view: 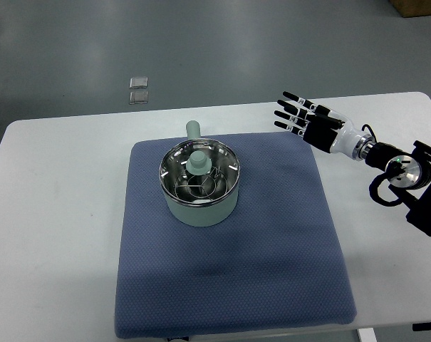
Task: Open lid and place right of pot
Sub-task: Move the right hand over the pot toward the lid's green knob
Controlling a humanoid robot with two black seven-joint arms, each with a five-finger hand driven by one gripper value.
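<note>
The glass lid has to come off the pot, so my right gripper needs to next go to the glass lid's pale green knob [198,163] and close there.
A pale green pot [199,189] stands on the blue mat [229,285], left of the mat's centre, its short handle pointing away from me. A glass lid [199,171] with a pale green knob rests on the pot. My right hand [298,114] hovers over the mat's far right corner, well right of the pot and apart from it. Its fingers are stretched out flat toward the left and hold nothing. The left arm does not show.
The mat lies on a white table [58,214]. Two small clear squares [138,89] lie on the grey floor beyond the table's far edge. Bare mat stretches right of the pot and in front of it.
</note>
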